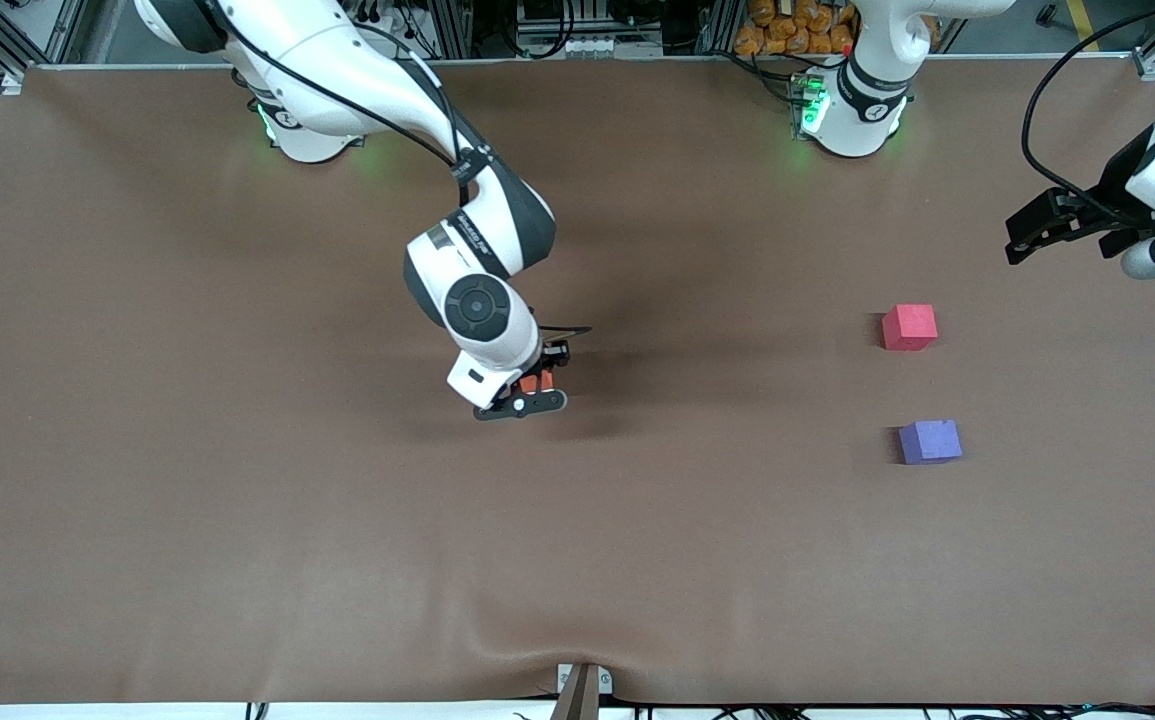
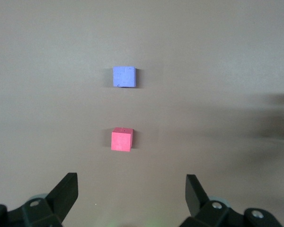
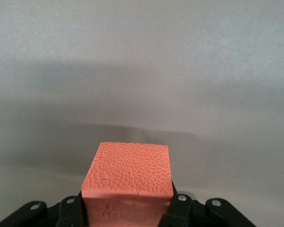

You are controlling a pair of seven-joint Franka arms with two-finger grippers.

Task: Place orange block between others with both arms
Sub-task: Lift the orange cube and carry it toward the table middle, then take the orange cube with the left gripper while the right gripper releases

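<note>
My right gripper sets the orange block down next in the middle of the table on the bare brown cover point(image 1: 574, 376), short of both cubes.
My right gripper point(image 1: 537, 385) is shut on the orange block point(image 1: 537, 383) over the middle of the table; the block point(image 3: 128, 182) fills the space between the jaws in the right wrist view. Toward the left arm's end of the table sit the red-pink cube point(image 1: 909, 327) and, nearer the front camera, the purple-blue cube point(image 1: 930, 441), with a gap between them. My left gripper point(image 1: 1062, 228) hangs open and empty above that end of the table. From the left wrist, the red-pink cube point(image 2: 121, 139) and purple-blue cube point(image 2: 124, 76) show past the spread fingertips point(image 2: 66, 189).
The brown table cover point(image 1: 237, 500) has a ripple at its front edge by a small clamp point(image 1: 582, 685). The right arm's base point(image 1: 302, 135) and left arm's base point(image 1: 852, 115) stand along the table's back edge.
</note>
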